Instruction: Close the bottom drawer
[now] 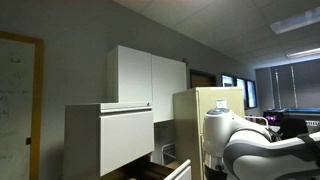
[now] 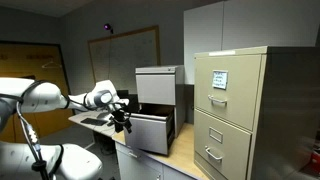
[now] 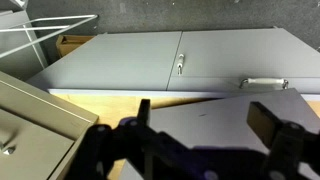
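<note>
Next, my gripper goes to the top edge of the front panel [image 1: 183, 167] on the bottom drawer and closes there.
The bottom drawer [image 2: 150, 132] of the white-grey cabinet stands pulled out, with a pale front panel and a dark inside; an exterior view [image 1: 152, 172] shows its dark inside at the lower edge. The white-fronted drawer [image 2: 156, 85] above it is closed. My gripper [image 2: 122, 119] is at the left edge of the bottom drawer's front. In the wrist view my gripper [image 3: 215, 125] is open, its two dark fingers wide apart with a flat pale panel [image 3: 215, 112] between them. Whether a finger touches the panel cannot be told.
A beige filing cabinet [image 2: 235, 110] with large drawers stands beside the white-grey cabinet. A light wooden surface [image 2: 185, 158] lies under both. The wrist view shows grey cabinet doors with handles [image 3: 180, 66]. My arm [image 1: 250, 140] fills the lower right in an exterior view.
</note>
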Controlling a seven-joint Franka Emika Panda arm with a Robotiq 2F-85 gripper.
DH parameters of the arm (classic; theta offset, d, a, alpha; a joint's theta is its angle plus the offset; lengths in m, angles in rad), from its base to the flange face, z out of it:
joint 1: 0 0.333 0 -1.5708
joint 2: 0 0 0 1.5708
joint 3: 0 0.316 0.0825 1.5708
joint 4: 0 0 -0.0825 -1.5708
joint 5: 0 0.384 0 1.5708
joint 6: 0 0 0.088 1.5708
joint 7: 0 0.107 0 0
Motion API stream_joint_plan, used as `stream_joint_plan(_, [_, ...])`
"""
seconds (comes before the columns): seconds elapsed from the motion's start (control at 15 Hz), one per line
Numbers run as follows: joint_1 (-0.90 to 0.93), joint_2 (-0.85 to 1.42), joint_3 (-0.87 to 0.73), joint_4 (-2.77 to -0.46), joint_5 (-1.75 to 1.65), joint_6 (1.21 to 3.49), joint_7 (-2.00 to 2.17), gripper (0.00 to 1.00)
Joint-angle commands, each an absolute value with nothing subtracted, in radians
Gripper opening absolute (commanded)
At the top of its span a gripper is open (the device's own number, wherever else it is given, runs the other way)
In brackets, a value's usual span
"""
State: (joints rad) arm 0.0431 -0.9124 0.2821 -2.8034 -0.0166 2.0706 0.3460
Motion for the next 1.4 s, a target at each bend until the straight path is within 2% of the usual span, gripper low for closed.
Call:
stream_joint_plan(0.0, [0.050,-0.911,0.275,-2.801,-0.023,2.068,0.351,1.00])
stream_joint_plan(0.8, [0.039,-0.899,0.271,-2.798,-0.035,2.087,0.344,1.00])
stream_joint_plan(1.2, [0.032,-0.800,0.233,-2.746,-0.060,2.165,0.272,1.00])
stream_joint_plan(1.27, [0.028,-0.773,0.227,-2.731,-0.066,2.180,0.259,0.95])
stream_joint_plan(1.33, [0.025,-0.746,0.220,-2.716,-0.073,2.195,0.248,0.75])
